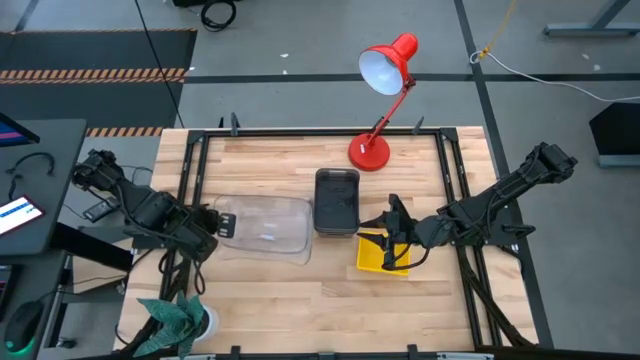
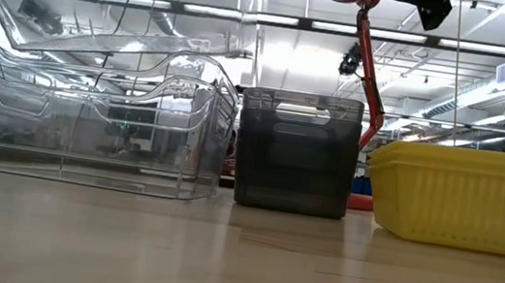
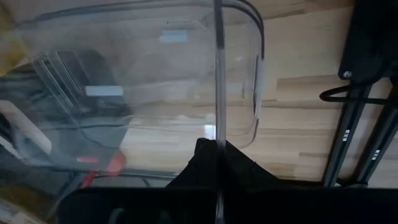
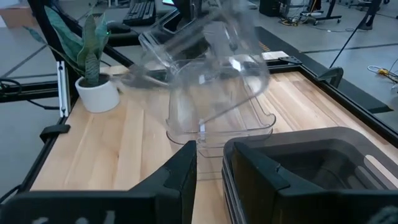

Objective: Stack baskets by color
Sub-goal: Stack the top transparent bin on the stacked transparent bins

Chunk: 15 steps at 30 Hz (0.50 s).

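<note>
Next, my left gripper lets go of the lifted clear basket inside the other clear basket (image 1: 265, 242), beside the dark grey basket.
One clear basket (image 2: 88, 125) stands on the table left of centre. A second clear basket (image 4: 205, 68) hangs tilted above it, with my left gripper (image 1: 218, 225) shut on its left end. A dark grey basket (image 1: 337, 200) stands at the table's middle. A yellow basket (image 1: 383, 252) rests to its near right. My right gripper (image 4: 210, 152) hovers open above the yellow basket's far end, beside the grey basket's right wall (image 4: 311, 162). Nothing is between its fingers. My left gripper pinches the lifted clear basket's end wall at its rim (image 3: 217, 134) between its two fingers; the wall shows edge-on running into them. The fingers come from the table's left, slanting down. The basket is clear of the table and tilted, over the other clear basket.
A red desk lamp (image 1: 385, 75) stands with its base (image 1: 368, 152) at the table's far middle. A potted plant (image 1: 175, 315) sits at the near left corner. Black frame rails (image 1: 190, 180) run along the table's sides. Bare wood lies along the near edge (image 1: 300, 300).
</note>
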Tool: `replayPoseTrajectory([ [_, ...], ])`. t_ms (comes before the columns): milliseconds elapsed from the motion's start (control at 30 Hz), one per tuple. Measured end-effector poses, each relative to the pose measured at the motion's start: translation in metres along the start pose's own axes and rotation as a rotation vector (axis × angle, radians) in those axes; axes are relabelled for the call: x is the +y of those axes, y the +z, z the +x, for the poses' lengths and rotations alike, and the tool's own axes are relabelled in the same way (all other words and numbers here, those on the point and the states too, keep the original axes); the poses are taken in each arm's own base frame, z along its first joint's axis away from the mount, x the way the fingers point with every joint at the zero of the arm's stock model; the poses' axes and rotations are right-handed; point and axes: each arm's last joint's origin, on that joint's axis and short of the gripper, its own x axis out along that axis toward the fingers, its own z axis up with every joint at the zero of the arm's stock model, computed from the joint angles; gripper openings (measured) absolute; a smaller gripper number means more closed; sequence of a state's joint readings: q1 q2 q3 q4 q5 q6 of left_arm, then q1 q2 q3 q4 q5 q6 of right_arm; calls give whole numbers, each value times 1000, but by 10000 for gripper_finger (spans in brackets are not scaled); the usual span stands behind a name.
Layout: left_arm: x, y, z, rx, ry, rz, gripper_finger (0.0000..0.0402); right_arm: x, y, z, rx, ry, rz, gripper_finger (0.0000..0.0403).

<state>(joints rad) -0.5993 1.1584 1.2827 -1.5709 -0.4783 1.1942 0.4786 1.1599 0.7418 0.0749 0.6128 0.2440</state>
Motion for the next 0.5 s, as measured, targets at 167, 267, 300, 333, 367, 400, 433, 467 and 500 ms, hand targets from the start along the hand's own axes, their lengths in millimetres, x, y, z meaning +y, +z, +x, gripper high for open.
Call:
replayPoseTrajectory([
  [167, -6, 2, 7, 0, -26, -8, 1, 0, 0, 0, -1, 0, 8, 107],
  [267, -11, 3, 13, 11, -43, -21, 1, 0, 0, 0, -2, 1, 11, 107],
  [300, -13, 2, 14, 17, -40, -46, 1, 0, 0, 0, -2, 1, 13, 107],
  [333, -15, 1, 13, 18, -33, -72, 1, 0, 0, 0, -2, 1, 16, 107],
  [367, -17, -1, 12, 16, -26, -87, 1, 0, 0, 0, -2, 1, 17, 107],
  [400, -19, -3, 10, 13, -21, -103, 1, 0, 0, 0, -2, 1, 17, 107],
  [433, -21, -4, 9, 12, -13, -118, 1, 0, 0, 0, -2, 1, 17, 107],
  [467, -23, -5, 8, 12, -3, -137, 1, 0, 0, 0, -2, 1, 17, 107],
  [500, -25, -7, 6, 13, 6, -151, 1, 0, 0, 0, -2, 1, 17, 107],
])
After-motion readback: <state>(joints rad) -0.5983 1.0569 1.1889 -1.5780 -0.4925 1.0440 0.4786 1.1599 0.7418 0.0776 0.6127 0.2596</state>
